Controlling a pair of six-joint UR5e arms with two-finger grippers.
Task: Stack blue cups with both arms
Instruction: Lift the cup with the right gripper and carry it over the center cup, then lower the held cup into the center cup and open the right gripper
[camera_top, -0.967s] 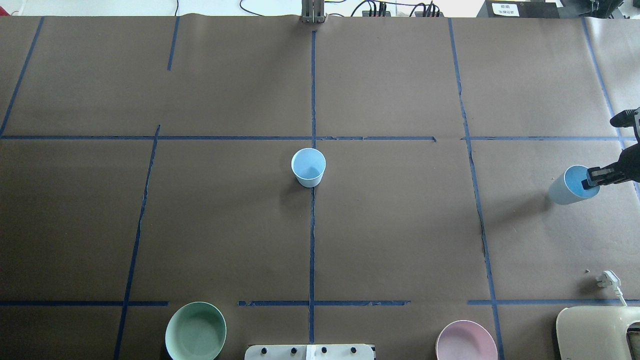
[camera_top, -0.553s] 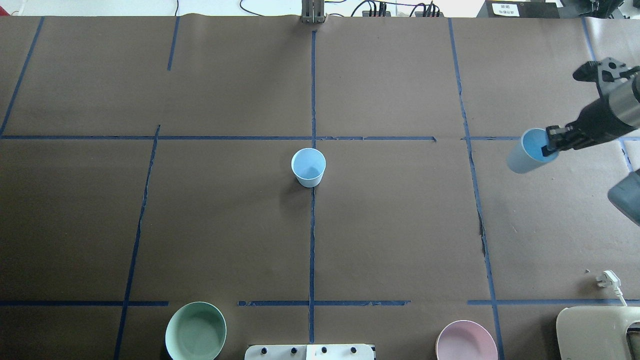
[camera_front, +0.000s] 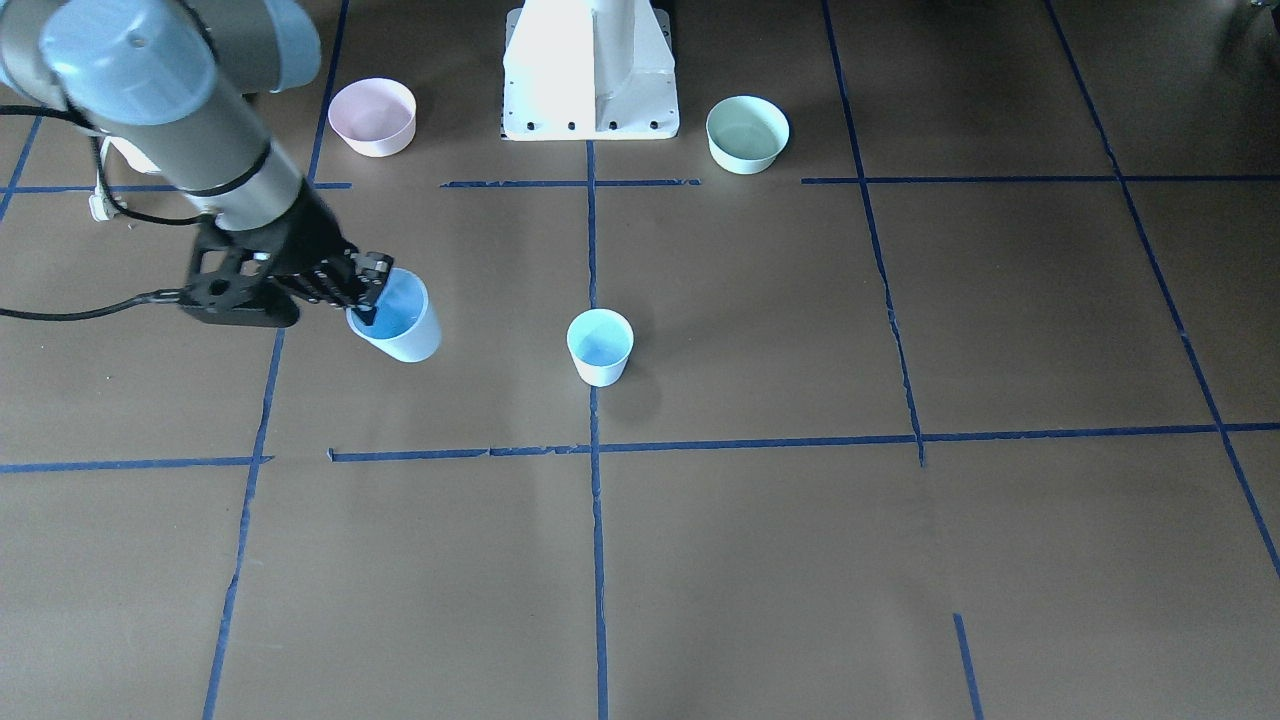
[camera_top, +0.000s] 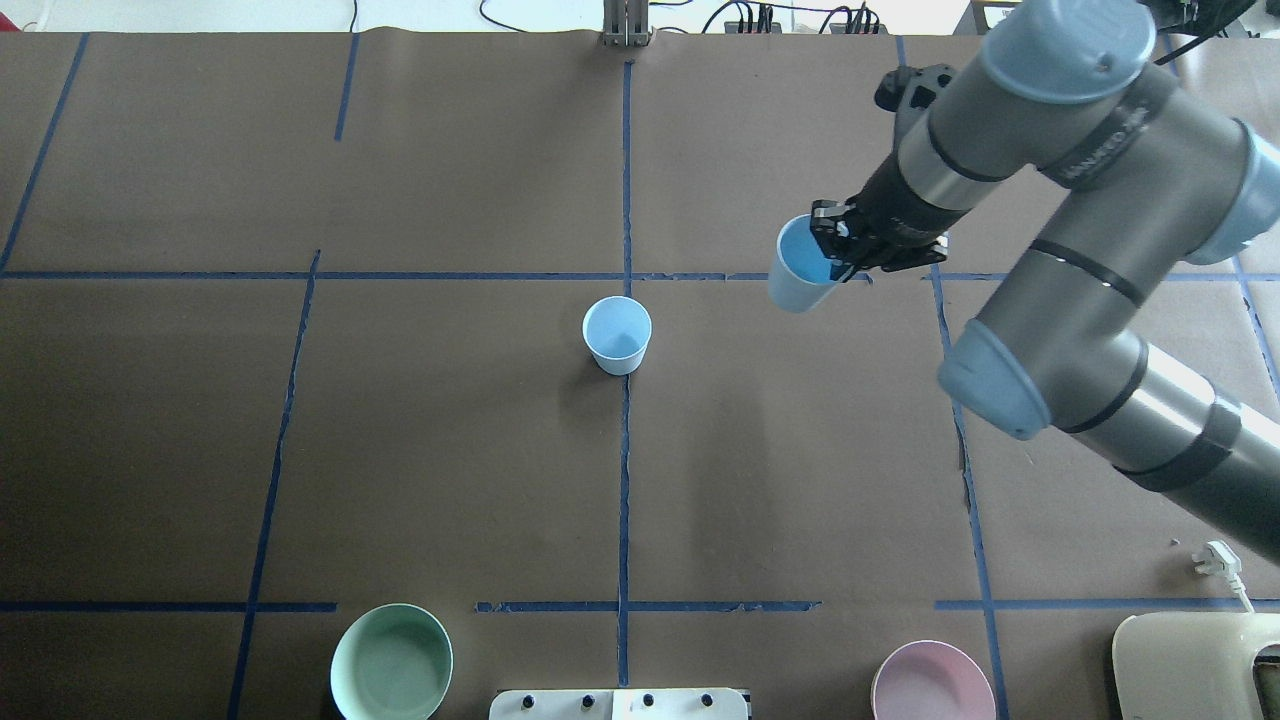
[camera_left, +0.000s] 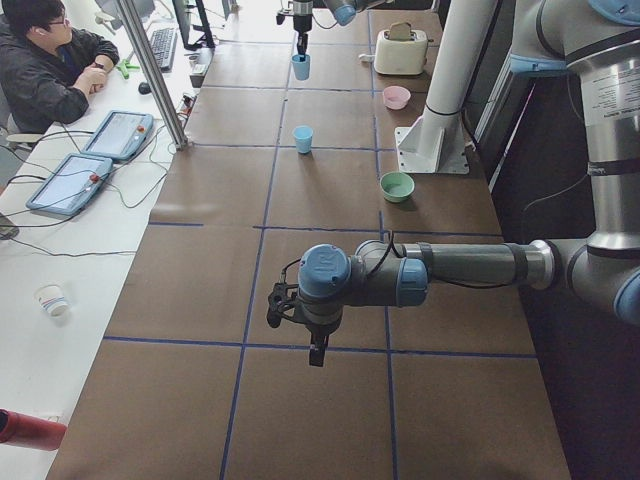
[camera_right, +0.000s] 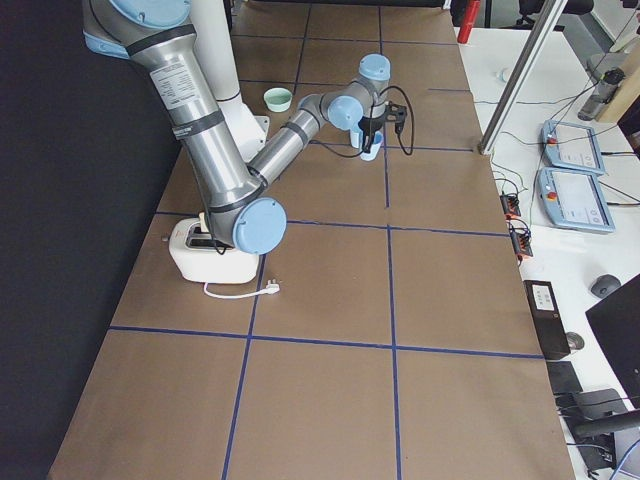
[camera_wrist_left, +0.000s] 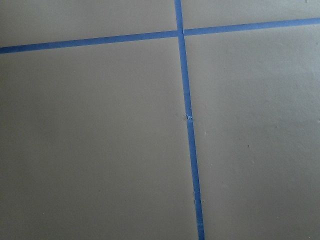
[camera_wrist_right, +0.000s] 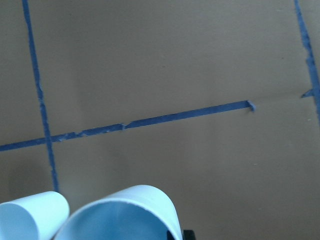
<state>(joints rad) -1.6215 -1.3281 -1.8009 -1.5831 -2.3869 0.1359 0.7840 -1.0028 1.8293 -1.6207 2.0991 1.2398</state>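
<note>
Next, my right gripper lets go of the held blue cup inside the blue cup standing on the centre tape line (camera_front: 600, 344) (camera_wrist_right: 29, 220).
One blue cup (camera_top: 617, 335) stands upright at the table's centre, on the centre tape line, just on the robot's side of the blue tape cross; it also shows in the front view (camera_front: 600, 346). My right gripper (camera_top: 836, 246) is shut on the rim of the second blue cup (camera_top: 797, 272) and holds it tilted above the table, to the right of the standing cup and apart from it. The right wrist view shows the held cup's rim (camera_wrist_right: 120, 220) with the standing cup (camera_wrist_right: 30, 217) beside it. My left gripper (camera_left: 315, 352) shows only in the exterior left view, over bare table far from both cups; I cannot tell whether it is open.
A mint-green bowl (camera_top: 391, 662) and a pink bowl (camera_top: 932, 682) sit near the robot's base (camera_front: 590, 70). A cream toaster (camera_top: 1195, 665) with its white plug (camera_top: 1215, 558) sits at the near right. Blue tape lines cross the brown table.
My right arm has swung in from the table's right edge toward the centre, carrying the blue cup leftward and farther from the robot. The standing cup has not moved.
</note>
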